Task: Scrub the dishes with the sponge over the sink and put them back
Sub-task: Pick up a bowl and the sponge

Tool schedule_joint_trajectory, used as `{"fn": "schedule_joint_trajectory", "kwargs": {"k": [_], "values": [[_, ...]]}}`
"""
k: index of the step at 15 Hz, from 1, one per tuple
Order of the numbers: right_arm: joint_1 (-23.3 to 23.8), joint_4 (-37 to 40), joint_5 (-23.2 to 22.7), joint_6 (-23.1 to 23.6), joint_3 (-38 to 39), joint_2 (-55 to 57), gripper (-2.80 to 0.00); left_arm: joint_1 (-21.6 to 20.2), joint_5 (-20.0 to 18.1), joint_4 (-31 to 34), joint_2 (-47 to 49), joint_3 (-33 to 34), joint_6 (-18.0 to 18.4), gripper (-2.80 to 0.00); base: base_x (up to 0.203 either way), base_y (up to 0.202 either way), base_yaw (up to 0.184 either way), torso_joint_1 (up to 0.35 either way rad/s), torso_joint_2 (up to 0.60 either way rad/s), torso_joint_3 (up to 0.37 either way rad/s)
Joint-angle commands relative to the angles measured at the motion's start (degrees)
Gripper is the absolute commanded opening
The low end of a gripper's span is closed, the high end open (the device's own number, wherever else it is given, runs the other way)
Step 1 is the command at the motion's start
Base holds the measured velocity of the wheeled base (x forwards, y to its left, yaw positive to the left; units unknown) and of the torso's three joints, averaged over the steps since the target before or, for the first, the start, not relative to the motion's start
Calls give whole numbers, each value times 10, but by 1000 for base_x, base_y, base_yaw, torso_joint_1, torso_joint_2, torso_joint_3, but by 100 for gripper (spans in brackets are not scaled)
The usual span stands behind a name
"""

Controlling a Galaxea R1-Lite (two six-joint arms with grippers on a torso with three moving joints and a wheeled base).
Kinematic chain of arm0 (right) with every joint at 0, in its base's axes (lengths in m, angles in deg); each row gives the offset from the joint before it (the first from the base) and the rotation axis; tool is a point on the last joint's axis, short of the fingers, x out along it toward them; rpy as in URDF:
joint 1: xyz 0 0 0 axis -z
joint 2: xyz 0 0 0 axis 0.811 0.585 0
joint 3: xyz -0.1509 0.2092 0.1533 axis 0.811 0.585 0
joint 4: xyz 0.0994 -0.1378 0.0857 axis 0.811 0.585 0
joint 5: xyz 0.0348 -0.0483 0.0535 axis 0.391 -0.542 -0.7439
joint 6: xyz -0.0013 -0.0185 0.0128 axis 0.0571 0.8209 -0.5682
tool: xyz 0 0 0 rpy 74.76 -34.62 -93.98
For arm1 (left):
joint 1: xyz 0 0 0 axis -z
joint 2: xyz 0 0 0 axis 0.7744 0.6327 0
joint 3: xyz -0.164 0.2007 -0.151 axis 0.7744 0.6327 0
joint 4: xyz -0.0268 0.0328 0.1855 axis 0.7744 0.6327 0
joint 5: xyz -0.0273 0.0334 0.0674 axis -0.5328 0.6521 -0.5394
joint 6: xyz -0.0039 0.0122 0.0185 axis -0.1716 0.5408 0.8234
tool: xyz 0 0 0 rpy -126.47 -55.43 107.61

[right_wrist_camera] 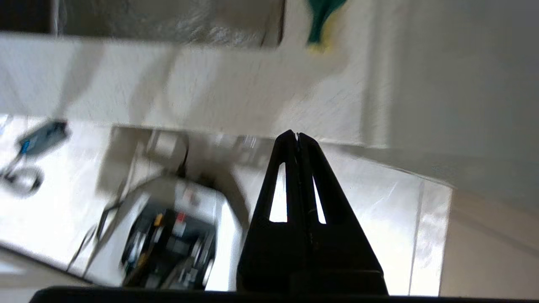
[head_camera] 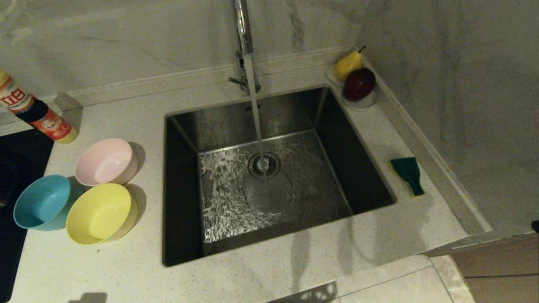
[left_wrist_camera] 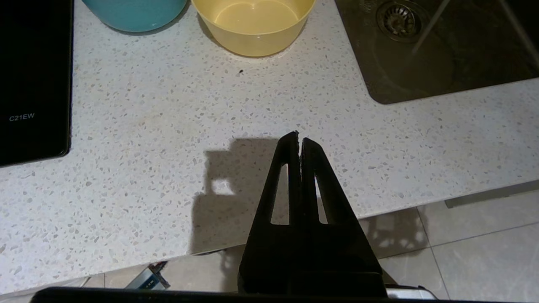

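I will next move my right gripper to the narrow end (head_camera: 418,191) (right_wrist_camera: 315,38) of the dark green sponge next to the sink and close it there.
Three bowls stand on the counter left of the sink (head_camera: 370,172): a pink bowl (head_camera: 106,162), a blue bowl (head_camera: 42,202) and a yellow bowl (head_camera: 101,213). Water runs from the tap (head_camera: 243,29) onto the drain (head_camera: 264,165). The dark green sponge (head_camera: 408,174) lies on the counter right of the sink; its green and yellow end (right_wrist_camera: 322,19) shows in the right wrist view. My left gripper (left_wrist_camera: 299,137) is shut and empty above the counter's front edge, short of the yellow bowl (left_wrist_camera: 254,23). My right gripper (right_wrist_camera: 297,135) is shut and empty, in front of the counter's front edge. Neither arm shows in the head view.
A red-labelled bottle (head_camera: 36,111) stands at the far left by a black cooktop (head_camera: 17,168). A yellow pear (head_camera: 348,64) and a dark red apple (head_camera: 358,83) sit on white saucers at the sink's back right corner. A wall (head_camera: 463,105) borders the counter on the right.
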Motion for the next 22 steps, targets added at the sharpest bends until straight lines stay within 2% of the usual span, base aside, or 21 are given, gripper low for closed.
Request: {"fn": "schedule_joint_trajectory", "kwargs": {"k": [1, 3, 4, 13, 19, 22], "values": [[-26, -11, 6, -8, -2, 91, -280, 0, 0, 0, 2, 0, 0, -280, 0, 0, 0, 0, 0, 0], [-51, -40, 19, -34, -1, 132, -280, 0, 0, 0, 2, 0, 0, -280, 0, 0, 0, 0, 0, 0], [-62, -50, 27, -41, 1, 148, 0, 0, 0, 0, 2, 0, 0, -280, 0, 0, 0, 0, 0, 0], [-67, -129, 40, -39, 44, 239, 0, 0, 0, 0, 2, 0, 0, -280, 0, 0, 0, 0, 0, 0], [-67, -140, 41, -28, 45, 282, 0, 0, 0, 0, 2, 0, 0, -280, 0, 0, 0, 0, 0, 0], [-67, -187, 43, -20, 53, 308, 0, 0, 0, 0, 2, 0, 0, -280, 0, 0, 0, 0, 0, 0]]}}
